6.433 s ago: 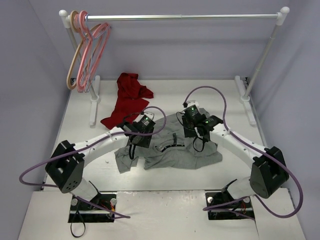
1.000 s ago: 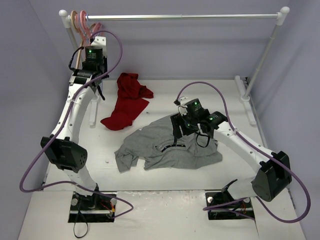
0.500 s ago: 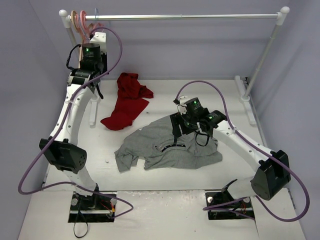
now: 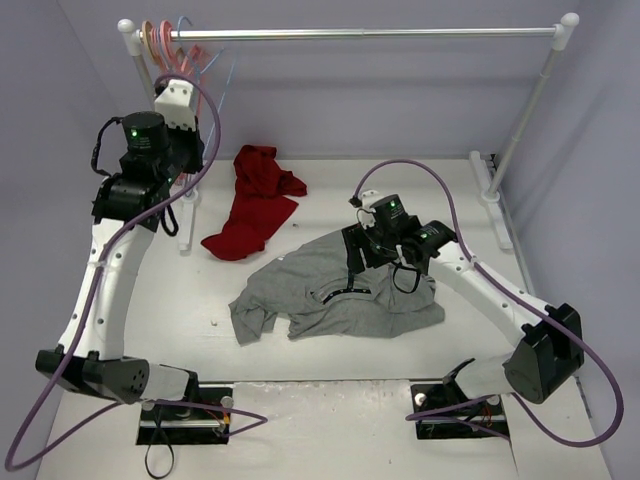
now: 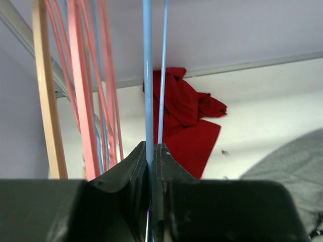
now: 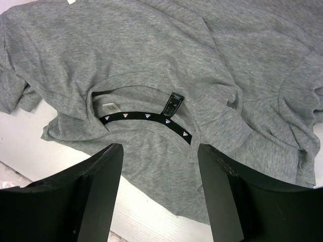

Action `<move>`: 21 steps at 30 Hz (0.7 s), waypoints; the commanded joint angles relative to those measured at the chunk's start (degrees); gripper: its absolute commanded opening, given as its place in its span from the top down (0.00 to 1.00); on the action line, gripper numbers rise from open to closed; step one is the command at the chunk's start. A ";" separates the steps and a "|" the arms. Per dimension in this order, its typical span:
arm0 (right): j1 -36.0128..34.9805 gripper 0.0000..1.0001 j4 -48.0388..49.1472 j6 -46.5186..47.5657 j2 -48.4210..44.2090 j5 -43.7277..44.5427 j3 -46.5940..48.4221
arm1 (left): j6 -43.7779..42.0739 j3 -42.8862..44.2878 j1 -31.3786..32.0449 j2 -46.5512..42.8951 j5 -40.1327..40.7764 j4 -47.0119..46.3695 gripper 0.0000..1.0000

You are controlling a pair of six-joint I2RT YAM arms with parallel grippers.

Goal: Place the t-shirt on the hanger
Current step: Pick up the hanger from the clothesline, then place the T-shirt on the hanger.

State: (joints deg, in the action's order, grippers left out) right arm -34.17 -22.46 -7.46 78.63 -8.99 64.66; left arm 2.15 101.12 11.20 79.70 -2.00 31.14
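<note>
I need to close my right gripper on the grey t-shirt's collar edge (image 4: 361,280) (image 6: 187,109) beside the black tag, to hold the opening up for the blue hanger.
The grey t-shirt (image 4: 330,295) lies crumpled on the table, its black-taped collar (image 6: 146,117) facing up. My right gripper (image 4: 365,255) hovers just above that collar, open (image 6: 159,151), with nothing between its fingers. High at the back left, my left gripper (image 4: 196,125) is at the rack end. Its jaws (image 5: 150,151) are shut on a thin rod of the pale-blue hanger (image 5: 147,91). The blue hanger (image 4: 231,66) shows as thin lines slanting out from the rail, its hook near the rail's left end.
Pink hangers (image 4: 160,40) (image 5: 81,91) and a tan hanger (image 5: 45,91) hang beside the blue one on the rail (image 4: 380,34). A red garment (image 4: 255,200) (image 5: 186,121) lies back left of the t-shirt. Rack posts stand at both back corners.
My left jaws have closed on the blue hanger, and the left arm has swung back and outward, pulling the hanger away from the pink ones. The right arm has risen a little and its gripper has opened.
</note>
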 commanded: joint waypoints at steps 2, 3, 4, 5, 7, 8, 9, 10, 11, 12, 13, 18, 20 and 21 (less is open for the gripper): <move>-0.28 0.38 0.31 -1.32 -2.78 2.40 1.34 | 0.92 -4.33 0.31 -5.94 -6.25 -3.19 1.00; -0.28 0.38 0.40 -1.76 -2.87 2.84 1.08 | 1.10 -5.22 0.40 -6.66 -6.96 -2.14 1.00; -0.28 0.38 0.48 -2.63 -3.13 3.80 0.82 | 1.36 -6.19 0.40 -7.53 -8.01 -1.61 1.00; -0.28 0.38 0.57 -3.34 -3.05 4.59 0.03 | 1.28 -8.72 0.49 -9.46 -10.63 -1.08 1.00; -0.28 0.38 0.57 -5.36 -2.78 6.52 -1.02 | 1.19 -11.81 0.92 -11.66 -12.93 -0.03 1.00; -0.28 0.38 0.75 -7.02 -2.78 7.84 -2.60 | 1.10 -14.96 1.28 -13.85 -15.12 0.33 1.00; -0.28 0.38 1.10 -8.17 -2.69 8.46 -3.66 | 1.01 -16.64 1.97 -14.92 -16.18 1.29 1.00; -0.11 0.39 1.88 -9.22 -2.43 8.73 -4.71 | 0.84 -18.40 2.42 -16.14 -17.15 1.82 1.00; -0.10 0.39 2.41 -11.06 -2.34 9.95 -6.72 | 0.92 -20.16 2.86 -18.33 -18.03 2.26 1.00; -0.10 0.39 2.77 -12.04 -1.47 10.74 -7.53 | 0.84 -23.83 3.47 -19.31 -19.52 3.22 1.00; -0.02 0.39 3.47 -12.83 -0.77 11.01 -8.23 | 0.92 -25.61 4.78 -20.45 -20.06 3.75 1.00; 1.30 0.41 7.42 -14.60 5.46 11.46 -10.87 | 1.89 -34.49 9.80 -26.87 -19.98 6.74 1.00; 3.14 0.44 9.71 -14.07 7.67 10.32 -10.70 | 2.94 -38.44 11.64 -29.06 -19.53 6.48 1.00; 3.76 0.45 10.32 -13.02 9.94 9.70 -10.18 | 3.47 -39.59 12.17 -29.60 -19.88 6.22 1.00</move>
State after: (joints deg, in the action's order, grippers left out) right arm -32.51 -17.39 -19.88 85.67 -0.10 53.80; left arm 3.75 62.26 22.17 52.31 -20.32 39.51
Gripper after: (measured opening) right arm 0.558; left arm 0.061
